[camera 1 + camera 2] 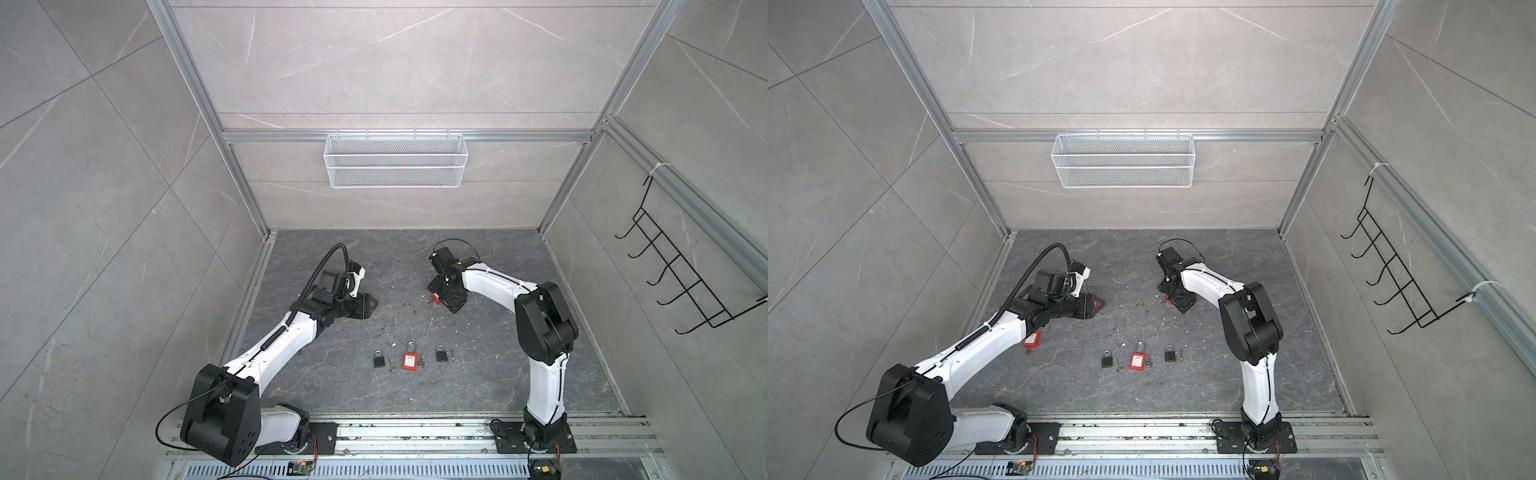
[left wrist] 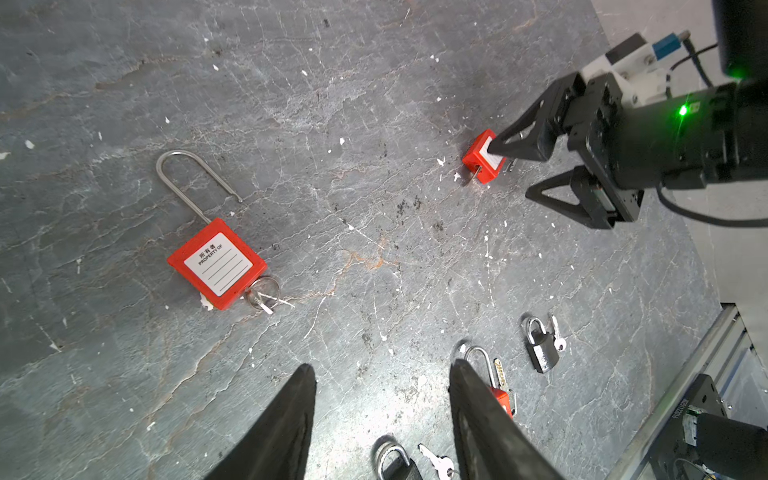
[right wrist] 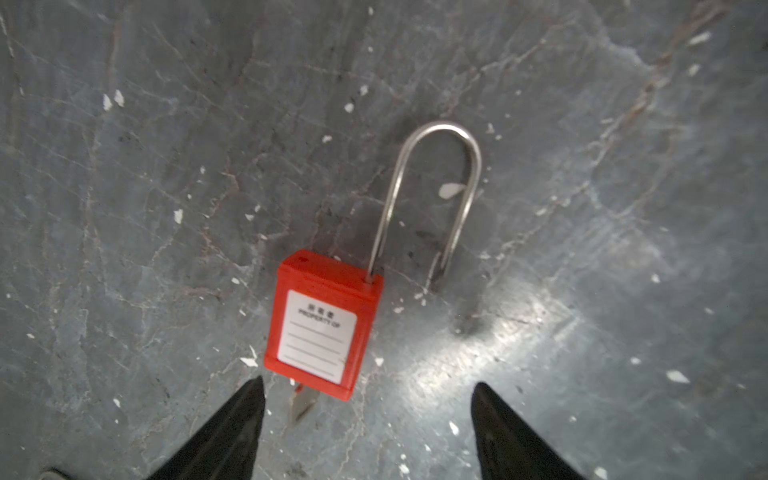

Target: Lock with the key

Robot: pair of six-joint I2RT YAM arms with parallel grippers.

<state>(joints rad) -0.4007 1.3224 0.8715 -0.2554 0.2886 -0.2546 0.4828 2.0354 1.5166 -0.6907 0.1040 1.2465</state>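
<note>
The red padlock's body is beside my right gripper's fingers. My left gripper closes next on the steel shackle [image 2: 472,175] of that red padlock.
A red padlock [image 3: 322,328] with a white label lies flat on the grey floor, its long steel shackle [image 3: 436,137] swung open. A key [image 3: 301,401] sticks out of its bottom end. My right gripper [image 3: 368,395] hovers open just over that end, and one fingertip [image 2: 496,145] reaches the lock body [image 2: 478,160] in the left wrist view. A second red padlock [image 2: 216,264], shackle open and key ring [image 2: 264,293] at its base, lies beside my open, empty left gripper [image 2: 382,370]. In both top views the right gripper points down at the floor.
A black padlock [image 1: 378,359], a red one [image 1: 409,360] and another black one [image 1: 441,354], each with a key beside it, lie in a row near the front. Another red padlock [image 1: 1032,339] shows under the left forearm. A wire basket [image 1: 395,160] hangs on the back wall.
</note>
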